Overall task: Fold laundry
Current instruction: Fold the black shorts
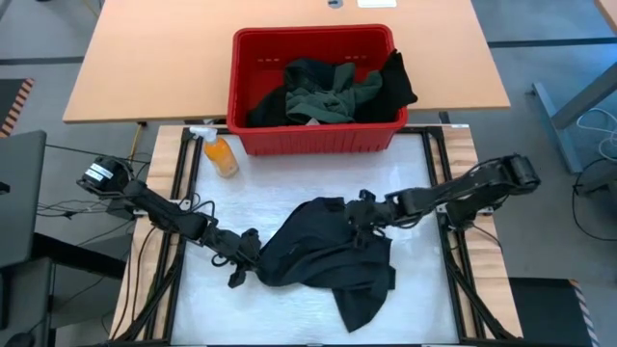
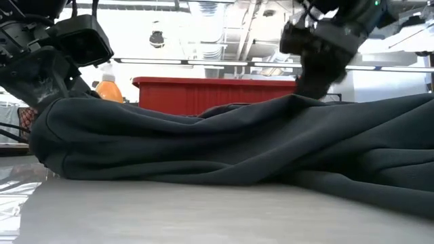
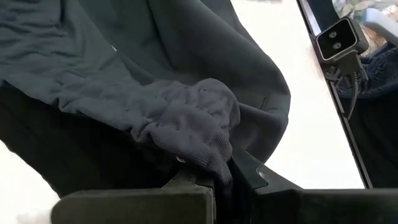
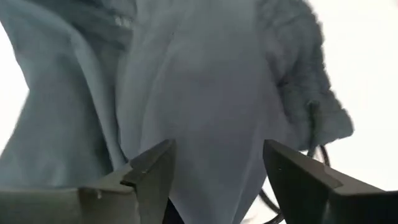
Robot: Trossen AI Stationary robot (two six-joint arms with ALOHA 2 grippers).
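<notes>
Next, I release the black garment from my left gripper on the middle of the white table top (image 1: 314,229), nearer the red basket.
A black garment (image 1: 328,255) lies crumpled in the middle of the white table top, and in the low view it is a long dark heap (image 2: 224,149). At the garment's left end, low over the table, my left gripper (image 1: 246,249) is shut on it. My right gripper (image 1: 359,220) stands open over the garment's far right part, slanting down, with cloth showing between and beyond its fingers (image 4: 214,165). More laundry (image 1: 328,92), dark green and black, lies piled in the red basket (image 1: 253,58). My left gripper pinches a ribbed knit cuff or hem of the black garment (image 3: 214,163) between its two fingers, bunched in several layers. The fingers come from the table's left, slanting down. The rest of the garment lies slack on the table. My right gripper's open fingers (image 4: 152,168) stand at the cloth; whether they touch it I cannot tell.
The red basket stands at the table's far edge. An orange bottle (image 1: 222,154) stands just left of it on the white surface. A wooden table (image 1: 145,58) lies behind. A small camera (image 3: 339,38) sits at the table's edge.
</notes>
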